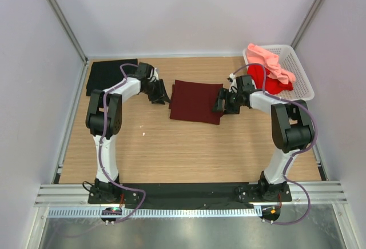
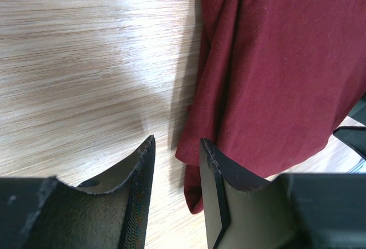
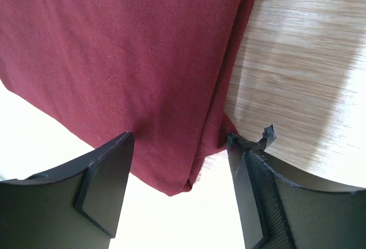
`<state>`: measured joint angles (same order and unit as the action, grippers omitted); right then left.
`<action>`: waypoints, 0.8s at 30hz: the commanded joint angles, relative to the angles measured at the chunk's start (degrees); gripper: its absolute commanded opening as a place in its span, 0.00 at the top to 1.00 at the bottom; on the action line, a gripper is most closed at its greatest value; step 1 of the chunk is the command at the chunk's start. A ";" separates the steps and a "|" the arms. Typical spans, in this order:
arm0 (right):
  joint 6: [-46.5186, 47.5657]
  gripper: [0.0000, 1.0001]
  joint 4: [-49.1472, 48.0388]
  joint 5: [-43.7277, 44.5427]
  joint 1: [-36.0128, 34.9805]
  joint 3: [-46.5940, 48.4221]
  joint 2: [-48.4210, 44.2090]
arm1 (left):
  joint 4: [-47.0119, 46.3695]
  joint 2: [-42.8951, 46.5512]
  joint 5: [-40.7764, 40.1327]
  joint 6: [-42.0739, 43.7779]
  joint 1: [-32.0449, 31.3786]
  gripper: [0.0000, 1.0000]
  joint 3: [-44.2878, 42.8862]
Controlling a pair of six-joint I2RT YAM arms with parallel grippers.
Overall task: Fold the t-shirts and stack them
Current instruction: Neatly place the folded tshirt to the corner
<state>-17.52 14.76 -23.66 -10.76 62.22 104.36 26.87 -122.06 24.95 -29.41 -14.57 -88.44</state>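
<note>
An under layer sticks out past the edge of the maroon t-shirt, so the robot's right gripper will pinch the layers together near the front corner point(image 3: 176, 179) before it stacks the t-shirt.
A folded dark maroon t-shirt point(image 1: 194, 101) lies flat at mid-table between my two grippers. My left gripper point(image 1: 159, 96) is at its left edge. In the left wrist view the left gripper point(image 2: 177, 146) is open, with the maroon t-shirt point(image 2: 274, 60) poking a corner into the gap beside one finger and bare wood showing between the jaws. My right gripper point(image 1: 222, 101) is at the shirt's right edge. Seen from the right wrist, the right gripper point(image 3: 180, 140) stands wide open astride a corner of the maroon t-shirt point(image 3: 114, 43). A black t-shirt point(image 1: 108, 76) lies flat at the back left.
A white lattice basket point(image 1: 303, 72) stands at the back right. It holds a salmon pink t-shirt point(image 1: 271, 63) draped over a bright red t-shirt point(image 1: 263, 80). White walls close in the wooden table point(image 1: 183, 152) on three sides.
</note>
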 commanded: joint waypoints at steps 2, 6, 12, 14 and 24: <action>1.35 0.25 -1.49 1.86 -0.22 1.85 -3.54 | 0.11 -0.46 -0.69 1.11 -0.20 0.62 -0.24; 2.13 0.22 -0.53 1.34 -0.22 3.70 -2.32 | 0.11 -0.81 -0.78 1.02 -0.20 0.62 -0.41; 2.23 0.19 -1.40 -0.59 -0.22 4.14 0.84 | 0.11 -0.46 -0.96 0.93 -0.20 0.63 -0.24; 1.87 0.18 -1.32 -1.12 -0.40 3.88 2.07 | 0.02 -0.46 -0.78 0.76 -0.20 0.63 0.11; 0.03 0.26 5.10 -4.89 -0.49 3.09 4.45 | -1.56 0.86 -1.31 0.23 -0.11 0.62 2.84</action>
<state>-16.58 15.57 -25.58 -10.90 64.84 106.56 26.26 -122.26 24.71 -29.58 -14.57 -86.89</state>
